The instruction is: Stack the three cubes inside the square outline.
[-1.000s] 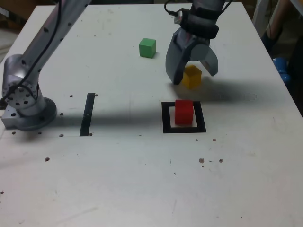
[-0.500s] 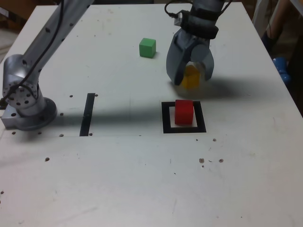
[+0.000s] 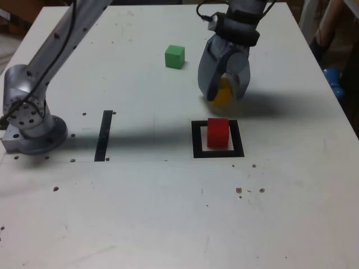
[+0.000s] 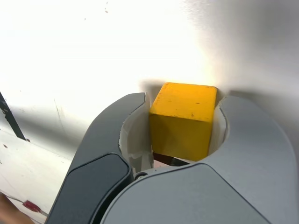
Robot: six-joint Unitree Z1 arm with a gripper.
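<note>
Next, my gripper releases the yellow cube on top of the red cube (image 3: pixel 221 117) that stands inside the square outline.
The yellow cube (image 3: pixel 223 92) rests on the table just behind the square outline (image 3: pixel 218 139), and my gripper (image 3: pixel 224 94) is shut on it from both sides. The wrist view shows the yellow cube (image 4: pixel 183 119) pressed between the two grey fingers (image 4: pixel 131 135). Inside the outline's white centre stands the red cube (image 3: pixel 218 132). The green cube (image 3: pixel 174 56) sits alone farther back, toward the exterior view's left.
A thin black strip (image 3: pixel 104 135) lies on the table at the exterior view's left, close to the arm's base (image 3: pixel 31 120). Blue objects (image 3: pixel 333 82) sit past the table's right edge. Small screw holes dot the white tabletop.
The fingers have closed inward from a wide spread until they grip the yellow cube. The red and green cubes have not moved.
</note>
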